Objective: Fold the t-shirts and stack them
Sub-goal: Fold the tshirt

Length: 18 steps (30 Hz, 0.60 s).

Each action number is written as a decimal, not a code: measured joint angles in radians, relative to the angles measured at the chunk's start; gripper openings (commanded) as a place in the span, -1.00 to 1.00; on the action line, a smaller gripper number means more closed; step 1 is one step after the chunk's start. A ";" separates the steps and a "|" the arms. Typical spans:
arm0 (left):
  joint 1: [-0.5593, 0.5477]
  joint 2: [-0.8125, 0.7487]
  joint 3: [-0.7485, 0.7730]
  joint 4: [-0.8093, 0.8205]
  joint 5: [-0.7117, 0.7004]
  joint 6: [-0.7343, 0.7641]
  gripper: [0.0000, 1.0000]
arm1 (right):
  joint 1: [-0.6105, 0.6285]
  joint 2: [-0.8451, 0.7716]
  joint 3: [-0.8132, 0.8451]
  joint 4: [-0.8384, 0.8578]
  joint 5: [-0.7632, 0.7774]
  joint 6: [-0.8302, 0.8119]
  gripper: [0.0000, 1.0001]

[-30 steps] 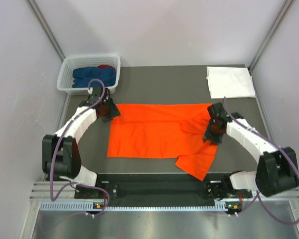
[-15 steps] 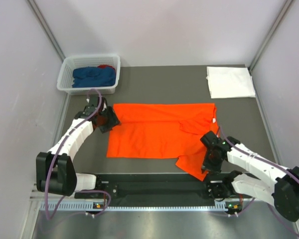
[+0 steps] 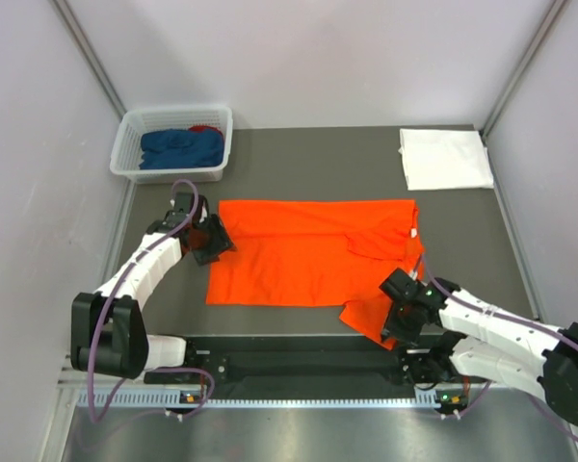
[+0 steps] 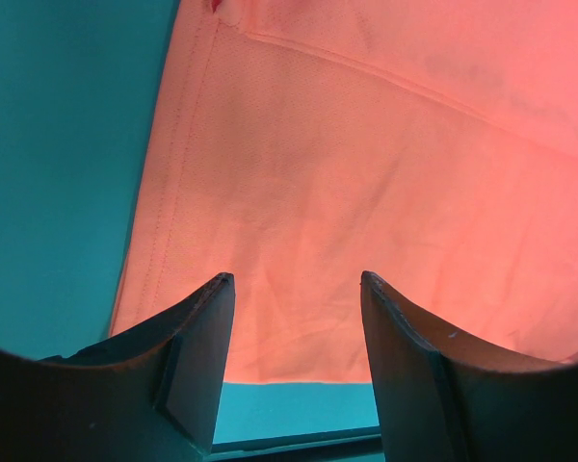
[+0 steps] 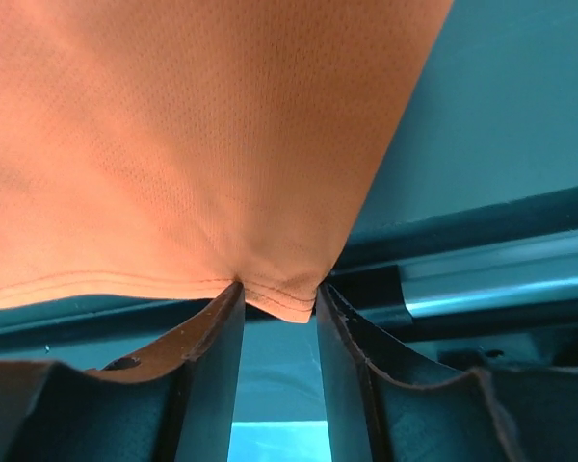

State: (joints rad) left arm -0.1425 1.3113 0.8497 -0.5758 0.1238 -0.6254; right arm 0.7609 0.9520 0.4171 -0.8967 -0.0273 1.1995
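Observation:
Next, I close my left gripper on the near corner [image 3: 210,302] of the orange t-shirt, at the hem on the white basket's side.
An orange t-shirt [image 3: 308,255] lies spread flat across the middle of the table, its near right corner hanging toward the front edge. My left gripper [image 3: 212,241] is open at the shirt's left edge; in the left wrist view [image 4: 294,289] its fingers hover over the orange cloth [image 4: 366,144] near its hem. My right gripper [image 3: 397,322] is at the near right corner. In the right wrist view [image 5: 277,294] the jaws are narrowed, with the hemmed corner of the shirt [image 5: 173,125] dipping between the tips and a gap still showing.
A white basket [image 3: 125,159] at the back left holds blue clothes [image 3: 181,147] and something red. A folded white t-shirt [image 3: 445,159] lies at the back right. The black rail [image 3: 299,366] runs along the table's front edge.
My right gripper has moved from the shirt's right sleeve down toward me to its near right corner. My left gripper has shifted slightly at the left edge.

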 measured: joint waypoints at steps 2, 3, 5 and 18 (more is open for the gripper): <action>0.000 0.000 0.000 0.000 0.000 0.000 0.20 | 0.018 -0.002 -0.018 0.023 0.011 0.027 -0.29; 0.001 0.000 0.000 0.000 0.000 0.000 0.20 | 0.025 -0.004 -0.029 0.040 0.016 0.042 -0.31; 0.001 0.000 0.000 0.000 0.000 0.000 0.20 | 0.032 -0.017 -0.059 0.073 0.024 0.069 -0.42; 0.014 -0.062 0.039 -0.100 -0.164 -0.011 0.16 | 0.064 -0.247 -0.041 -0.017 0.101 0.164 -1.00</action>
State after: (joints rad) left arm -0.1287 1.2491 0.8890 -0.6758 -0.0402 -0.6361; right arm 0.8253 0.7052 0.3763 -0.9138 0.0734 1.3636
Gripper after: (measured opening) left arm 0.589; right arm 0.010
